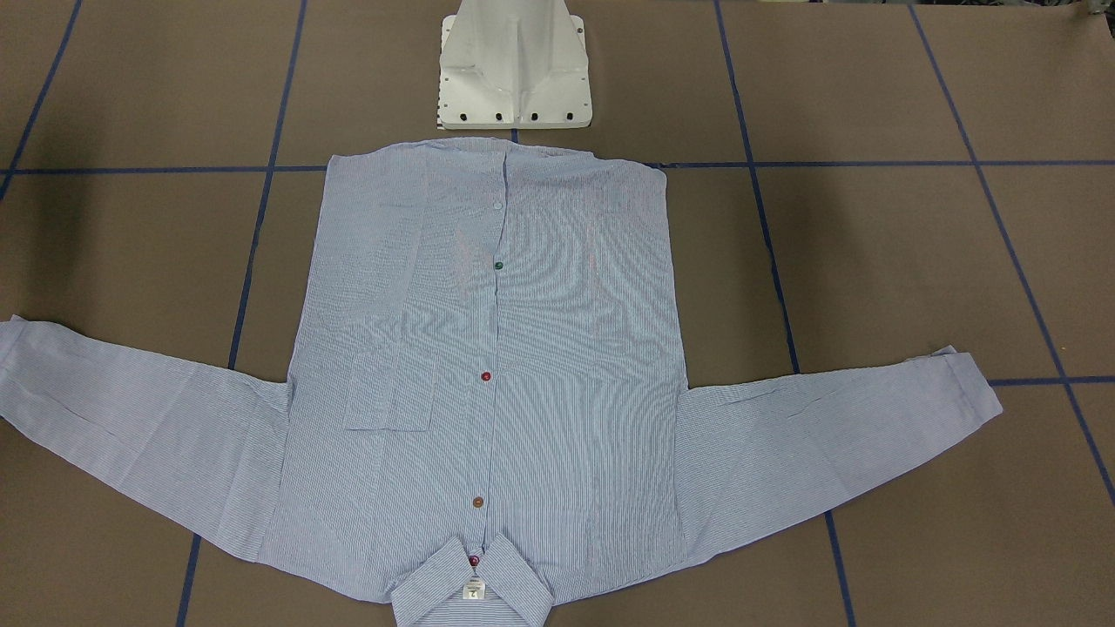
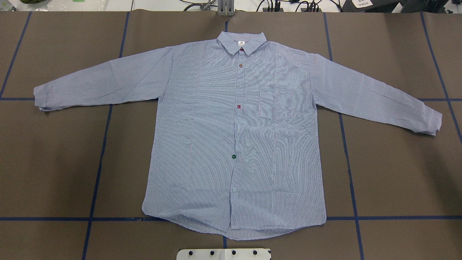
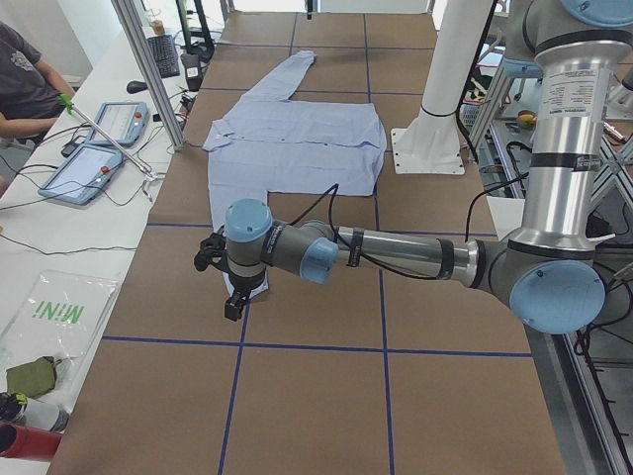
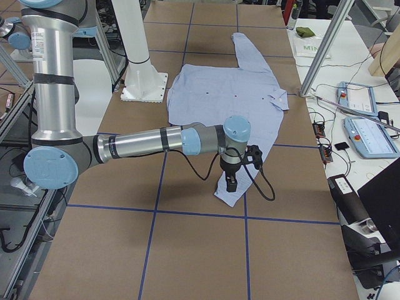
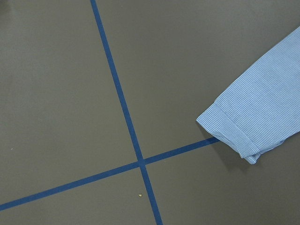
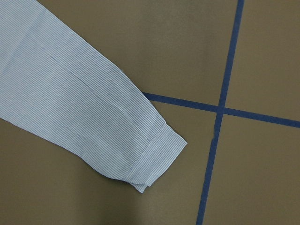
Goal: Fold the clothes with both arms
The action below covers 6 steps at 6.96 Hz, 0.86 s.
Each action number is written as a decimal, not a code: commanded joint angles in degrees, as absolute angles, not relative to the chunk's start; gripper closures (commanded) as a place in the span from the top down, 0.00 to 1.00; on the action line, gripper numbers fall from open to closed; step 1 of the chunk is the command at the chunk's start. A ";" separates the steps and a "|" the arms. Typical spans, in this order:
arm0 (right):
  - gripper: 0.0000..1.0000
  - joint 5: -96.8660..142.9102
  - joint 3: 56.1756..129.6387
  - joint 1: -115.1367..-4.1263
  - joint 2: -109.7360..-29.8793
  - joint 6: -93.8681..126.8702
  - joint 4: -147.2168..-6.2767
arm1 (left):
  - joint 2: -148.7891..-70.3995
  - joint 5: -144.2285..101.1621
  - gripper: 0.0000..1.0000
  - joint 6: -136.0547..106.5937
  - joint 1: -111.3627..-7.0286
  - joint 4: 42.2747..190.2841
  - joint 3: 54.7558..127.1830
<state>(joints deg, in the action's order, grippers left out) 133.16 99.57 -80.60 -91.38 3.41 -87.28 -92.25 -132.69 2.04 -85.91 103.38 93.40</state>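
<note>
Next, I close my right gripper on the cuff's near corner [image 1: 12,322] [image 6: 141,182], the one toward the hem, at the end of the light blue striped shirt's sleeve.
The light blue striped shirt [image 2: 216,126] lies flat and buttoned, front up, on the brown table, with both sleeves spread out. Its collar is at the far side from the robot [image 1: 470,583]. My left gripper [image 3: 233,307] hangs high above the cuff of one sleeve [image 5: 234,129]. My right gripper [image 4: 231,185] hangs high above the table, well clear of the other cuff [image 6: 157,157]. Both grippers point down and show only in the side views, so I cannot tell whether they are open or shut. No fingers show in the wrist views.
Blue tape lines [image 2: 104,144] divide the table into squares. The white mounting base [image 1: 514,78] stands at the shirt's hem. An operator's bench with tablets [image 3: 99,148] and metal posts [image 3: 148,69] runs along the long side of the table nearest the collar.
</note>
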 commanded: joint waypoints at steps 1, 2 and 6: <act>1.00 136.12 97.92 -77.79 -91.76 8.75 -82.97 | -92.02 -132.80 1.00 2.11 -85.87 103.53 93.87; 1.00 135.45 97.21 -74.39 -91.50 16.10 -82.10 | -92.11 -132.80 1.00 2.20 -85.87 103.80 93.78; 0.83 131.40 91.33 -67.24 -92.02 45.06 -68.91 | -92.28 -135.18 0.99 -0.77 -85.87 105.64 93.60</act>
<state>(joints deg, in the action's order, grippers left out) 131.65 92.53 -68.32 -91.62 38.44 -70.76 -92.13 -135.05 1.28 -85.87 105.50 93.68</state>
